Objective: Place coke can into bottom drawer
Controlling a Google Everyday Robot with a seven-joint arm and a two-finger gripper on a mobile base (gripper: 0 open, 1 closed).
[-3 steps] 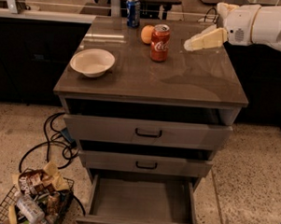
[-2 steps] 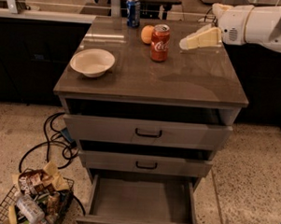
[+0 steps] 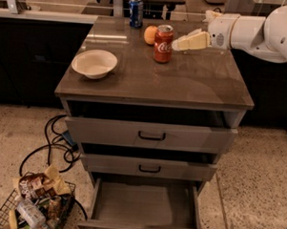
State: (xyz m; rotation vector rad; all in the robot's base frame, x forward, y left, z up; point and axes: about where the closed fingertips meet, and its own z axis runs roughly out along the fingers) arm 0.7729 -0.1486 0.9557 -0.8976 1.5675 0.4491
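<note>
The coke can has a silver top. My gripper needs to close below it, around the middle of the coke can (image 3: 163, 44).
The coke can (image 3: 163, 43), red with white script and a silver top, stands upright on the cabinet top toward the back middle. My gripper (image 3: 181, 41) comes in from the right on a white arm; its cream fingers (image 3: 192, 41) point left and their tips are just to the right of the can, at can height. The can is not held. The bottom drawer (image 3: 144, 202) is pulled out below the two upper drawers and nothing shows inside it.
An orange fruit (image 3: 150, 34) sits just left of the can. A blue soda can (image 3: 135, 12) stands at the back edge. A white bowl (image 3: 94, 63) sits at the left of the top. A wire basket of trash (image 3: 32, 204) and cables (image 3: 56, 143) lie on the floor, left.
My gripper has moved left across the cabinet top, toward the coke can. The can, fruit and bowl have not moved.
</note>
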